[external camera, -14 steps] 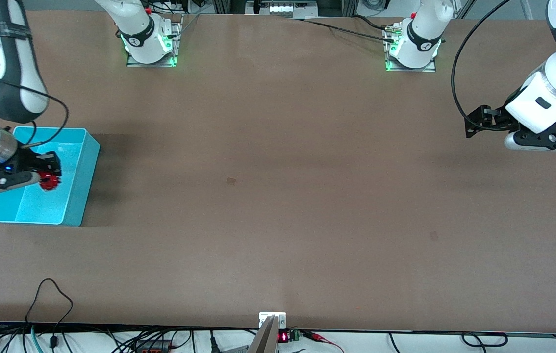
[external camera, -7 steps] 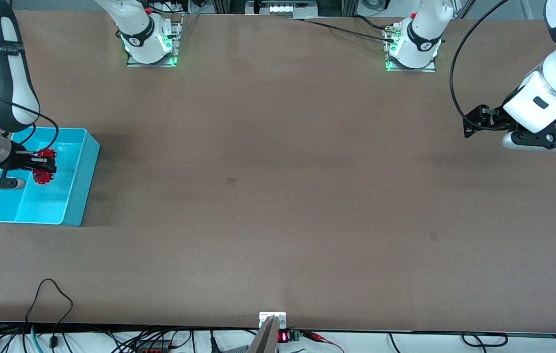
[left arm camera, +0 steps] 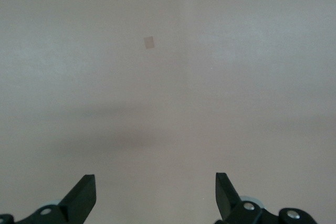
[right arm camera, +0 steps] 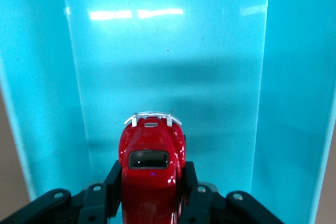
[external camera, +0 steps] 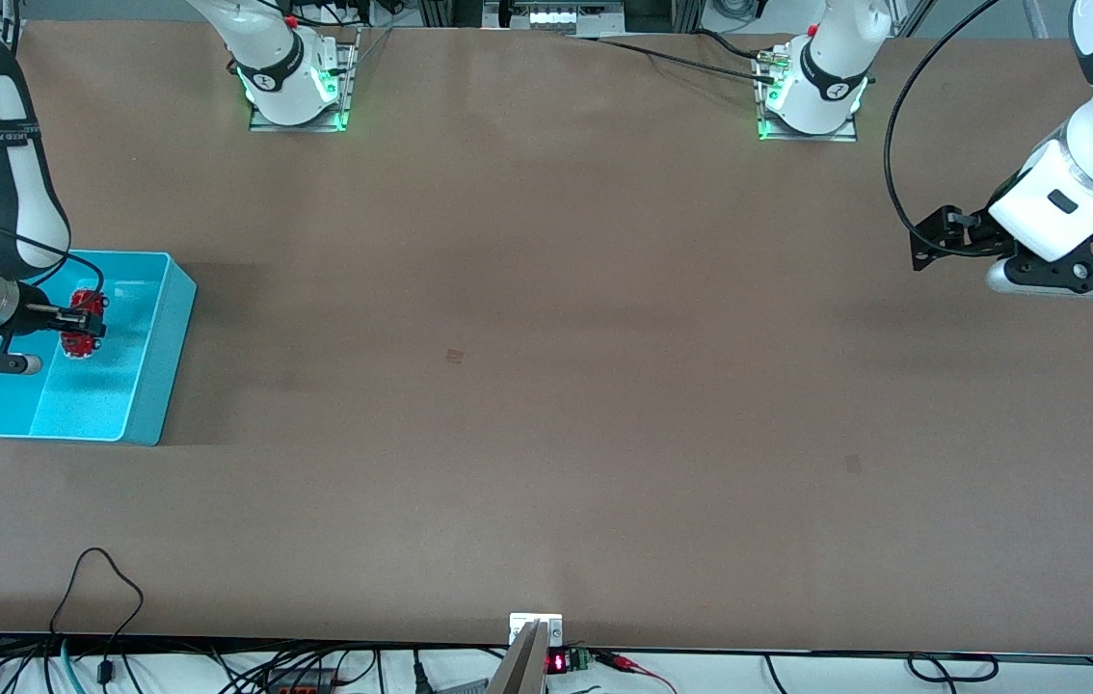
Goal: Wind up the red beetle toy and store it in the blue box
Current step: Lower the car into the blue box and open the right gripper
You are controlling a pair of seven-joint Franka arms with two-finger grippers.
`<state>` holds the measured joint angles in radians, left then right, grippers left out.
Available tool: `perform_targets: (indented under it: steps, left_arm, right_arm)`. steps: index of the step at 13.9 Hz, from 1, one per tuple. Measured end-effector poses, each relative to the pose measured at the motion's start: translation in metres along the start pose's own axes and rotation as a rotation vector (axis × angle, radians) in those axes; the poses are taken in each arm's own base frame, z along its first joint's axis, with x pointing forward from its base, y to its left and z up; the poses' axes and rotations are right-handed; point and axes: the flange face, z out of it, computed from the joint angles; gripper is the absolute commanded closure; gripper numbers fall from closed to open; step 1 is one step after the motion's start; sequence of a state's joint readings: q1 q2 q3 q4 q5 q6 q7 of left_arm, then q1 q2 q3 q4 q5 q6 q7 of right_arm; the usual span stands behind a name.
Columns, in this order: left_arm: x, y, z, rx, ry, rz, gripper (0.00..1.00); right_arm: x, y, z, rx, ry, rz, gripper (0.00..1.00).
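Note:
Next, my right gripper lets go of the red beetle toy on the blue box's bottom [external camera: 114, 329] [right arm camera: 179, 163], closer to the box's end toward the arm bases.
The red beetle toy [external camera: 80, 323] is gripped by my right gripper [external camera: 84, 324], which hangs over the inside of the blue box [external camera: 149, 386] at the right arm's end of the table. In the right wrist view the toy [right arm camera: 151, 174] sits between the two black fingers [right arm camera: 112, 182], silvery bumper pointing into the box [right arm camera: 37, 87], whose floor shows below it. My left gripper [external camera: 932, 241] is open and empty, held over bare table at the left arm's end; its fingertips [left arm camera: 84, 195] show in the left wrist view.
The brown table [external camera: 546, 386] carries small darker patches [external camera: 454, 357]. Cables and a small electronics board [external camera: 556, 663] lie along the edge nearest the front camera. The arm bases [external camera: 296, 87] stand at the top of the front view.
My right gripper has carried the toy a little toward the right arm's end over the box and turned at the wrist. The left arm has barely moved.

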<state>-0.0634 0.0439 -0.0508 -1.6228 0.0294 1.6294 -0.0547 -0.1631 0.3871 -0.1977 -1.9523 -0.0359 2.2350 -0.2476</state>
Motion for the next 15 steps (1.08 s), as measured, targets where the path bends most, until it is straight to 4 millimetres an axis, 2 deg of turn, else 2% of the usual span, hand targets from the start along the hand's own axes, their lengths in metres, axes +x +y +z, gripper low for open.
perform_targets:
  steps: [6, 10, 15]
  left_arm:
    - [0.000, 0.000, 0.000, 0.000, -0.001, 0.000, 0.00]
    - [0.000, 0.000, -0.002, 0.000, 0.004, 0.000, 0.00]
    - [-0.003, 0.007, -0.011, 0.000, 0.016, 0.015, 0.00]
  right_arm:
    - [0.003, 0.007, 0.042, -0.006, -0.020, 0.008, 0.99]
    - [0.002, 0.014, 0.055, -0.006, -0.031, 0.017, 0.99]
    - [0.003, 0.017, 0.067, -0.009, -0.031, 0.019, 0.93]
